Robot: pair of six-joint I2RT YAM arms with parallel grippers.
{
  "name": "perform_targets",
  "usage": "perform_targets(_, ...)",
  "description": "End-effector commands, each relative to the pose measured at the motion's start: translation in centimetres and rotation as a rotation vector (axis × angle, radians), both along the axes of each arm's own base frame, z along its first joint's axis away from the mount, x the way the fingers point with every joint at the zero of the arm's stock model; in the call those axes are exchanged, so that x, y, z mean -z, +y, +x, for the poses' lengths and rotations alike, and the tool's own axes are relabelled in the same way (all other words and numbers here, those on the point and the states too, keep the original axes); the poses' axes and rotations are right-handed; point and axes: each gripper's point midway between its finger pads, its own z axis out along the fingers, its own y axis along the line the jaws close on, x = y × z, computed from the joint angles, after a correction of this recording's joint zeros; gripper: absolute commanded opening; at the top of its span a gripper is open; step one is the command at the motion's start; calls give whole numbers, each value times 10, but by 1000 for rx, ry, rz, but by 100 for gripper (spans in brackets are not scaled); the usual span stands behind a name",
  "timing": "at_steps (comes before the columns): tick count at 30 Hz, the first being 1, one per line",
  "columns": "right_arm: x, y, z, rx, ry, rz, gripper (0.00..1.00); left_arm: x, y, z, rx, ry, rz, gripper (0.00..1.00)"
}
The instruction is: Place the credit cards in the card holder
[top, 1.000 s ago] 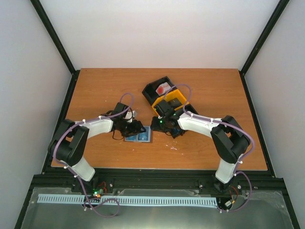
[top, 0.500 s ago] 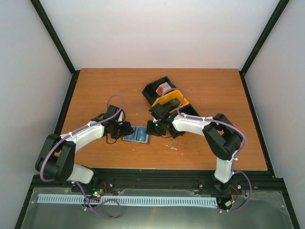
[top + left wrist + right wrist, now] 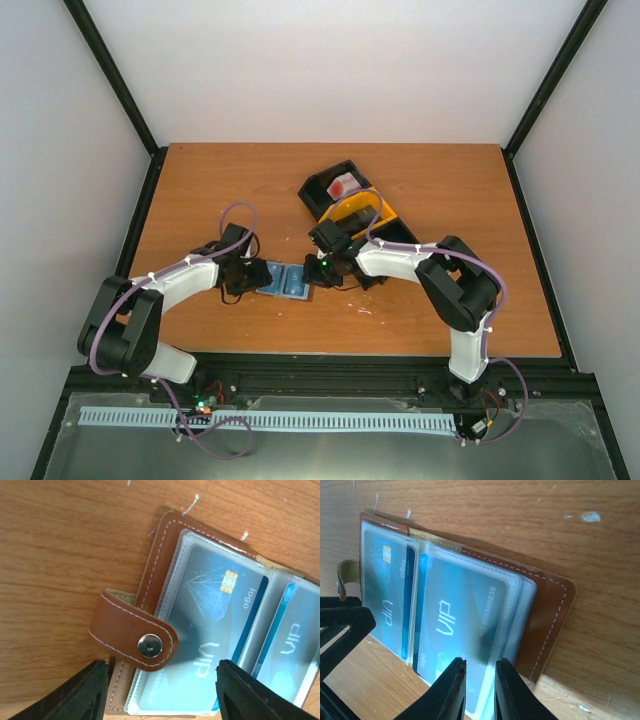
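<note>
The sleeve beside my right gripper already has a credit card in it, so I will pinch the sleeve's free edge (image 3: 505,625) and flip it over toward my left gripper.
The brown card holder (image 3: 285,281) lies open on the table between both grippers. Two blue credit cards sit in its clear sleeves, one (image 3: 210,610) in the left half and one (image 3: 465,615) in the right half. The strap clasp (image 3: 135,635) folds over the left edge. My left gripper (image 3: 161,667) is open, its fingers astride the near edge of the holder's left half. My right gripper (image 3: 480,662) hovers at the near edge of the right-hand sleeve, its jaws a narrow gap apart with nothing pinched between them.
A black-and-yellow tray (image 3: 372,215) stands just behind the right gripper, with a red-and-white item (image 3: 343,187) in its far compartment. Bare wooden table (image 3: 200,190) stretches to the left and back. The left gripper's black fingers (image 3: 342,625) show at the right wrist view's left edge.
The right gripper's jaws have narrowed and it has slid left onto the holder's right half. The left gripper has drawn back to the holder's left edge.
</note>
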Motion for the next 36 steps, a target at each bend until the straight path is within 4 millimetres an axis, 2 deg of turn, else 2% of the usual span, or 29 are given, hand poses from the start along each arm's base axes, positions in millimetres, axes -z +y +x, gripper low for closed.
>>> perform_targets(1, 5, 7, 3, 14, 12, 7, 17, 14, 6, -6, -8, 40, 23, 57)
perform_targets(5, 13, 3, 2, 36, 34, -21, 19, 15, 3, -9, 1, 47, -1, 49)
perform_targets(11, 23, 0, 0, 73, 68, -42, 26, 14, -4, -14, 27, 55, -39, 44)
perform_targets(14, 16, 14, 1, 64, 74, 49, 26, 14, -6, -16, 39, 57, -53, 42)
perform_targets(19, -8, 36, 4, 59, 61, 212, 27, 14, -9, -16, 47, 58, -65, 40)
perform_targets(24, -18, 49, 3, 67, 97, 326, 28, 14, -10, -16, 49, 58, -75, 39)
perform_targets(29, -20, 51, 4, 73, 93, 356, 36, 15, -9, -17, 47, 60, -68, 39)
perform_targets(36, -8, 40, 6, 108, 88, 264, 39, 18, -9, -17, 49, 71, -65, 36)
